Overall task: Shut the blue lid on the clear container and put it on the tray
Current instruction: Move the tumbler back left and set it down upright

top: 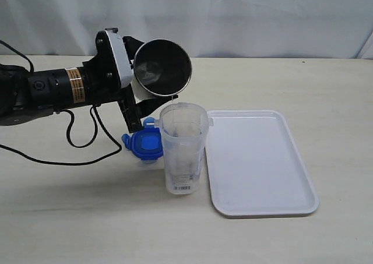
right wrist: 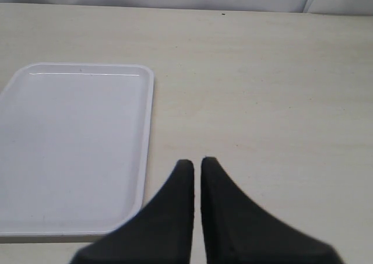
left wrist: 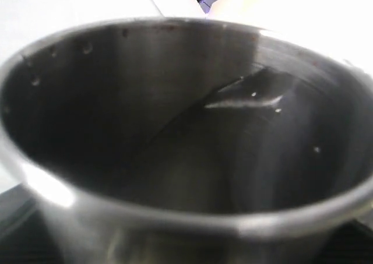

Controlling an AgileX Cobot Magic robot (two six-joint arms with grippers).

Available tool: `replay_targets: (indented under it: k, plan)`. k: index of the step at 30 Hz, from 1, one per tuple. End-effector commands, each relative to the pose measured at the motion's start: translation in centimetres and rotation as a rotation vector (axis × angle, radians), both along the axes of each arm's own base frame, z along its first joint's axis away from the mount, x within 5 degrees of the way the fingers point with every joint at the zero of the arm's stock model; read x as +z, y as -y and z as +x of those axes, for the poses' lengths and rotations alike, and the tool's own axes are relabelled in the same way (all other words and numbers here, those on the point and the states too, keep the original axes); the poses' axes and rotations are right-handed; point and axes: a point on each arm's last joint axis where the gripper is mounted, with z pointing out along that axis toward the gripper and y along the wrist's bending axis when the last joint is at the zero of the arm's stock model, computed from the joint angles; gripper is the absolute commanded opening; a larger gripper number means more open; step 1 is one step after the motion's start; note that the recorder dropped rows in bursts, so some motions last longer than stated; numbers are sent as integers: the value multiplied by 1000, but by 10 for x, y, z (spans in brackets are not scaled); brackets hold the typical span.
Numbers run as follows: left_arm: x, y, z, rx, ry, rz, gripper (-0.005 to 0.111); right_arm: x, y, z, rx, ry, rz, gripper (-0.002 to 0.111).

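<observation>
I should let go of the steel tumbler, now tipped over the container, with my left gripper on the table (top: 125,88) behind the blue lid, near the white curtain.
The clear container (top: 183,150) stands upright and uncovered on the table, barcode label near its base. The blue lid (top: 145,143) lies flat on the table, touching the container's left side. The white tray (top: 259,162) lies bare just right of the container. My left gripper (top: 135,98) is shut on a steel tumbler (top: 162,67), tipped on its side with the mouth over the container; a thin stream falls from its rim. The tumbler's interior (left wrist: 186,130) fills most of the left wrist view, and the fingers show at the bottom corners. My right gripper (right wrist: 197,162) is shut with nothing in it, above bare table beside the tray (right wrist: 76,153).
A black cable (top: 81,144) hangs in loops from my left arm, left of the lid. A white curtain (top: 233,13) backs the table's far edge.
</observation>
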Motion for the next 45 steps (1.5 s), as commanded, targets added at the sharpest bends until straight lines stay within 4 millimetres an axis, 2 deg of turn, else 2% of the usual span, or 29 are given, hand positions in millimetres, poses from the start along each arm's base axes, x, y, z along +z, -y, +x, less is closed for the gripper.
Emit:
replay_targets:
  k: [1, 5, 11, 16, 26, 31, 37, 45]
  plan:
    - [14, 0, 4, 55, -94, -127, 0, 0, 0, 0, 5, 6, -5, 5]
    - [14, -4, 11, 153, -149, -176, 0, 0, 0, 0, 5, 6, -5, 5]
    - [23, -17, 26, 384, -220, -401, 0, 0, 0, 0, 5, 6, -5, 5]
    - [19, -33, 40, 511, -261, -528, 0, 0, 0, 0, 5, 6, -5, 5]
    - [-13, -70, 101, 616, -373, -646, 0, 0, 0, 0, 5, 6, -5, 5]
    - [-35, -66, 129, 617, -394, -603, 0, 0, 0, 0, 5, 6, -5, 5]
    - [-52, -57, 159, 578, -446, -617, 0, 0, 0, 0, 5, 6, -5, 5]
    - [-82, -55, 169, 586, -473, -604, 0, 0, 0, 0, 5, 6, -5, 5]
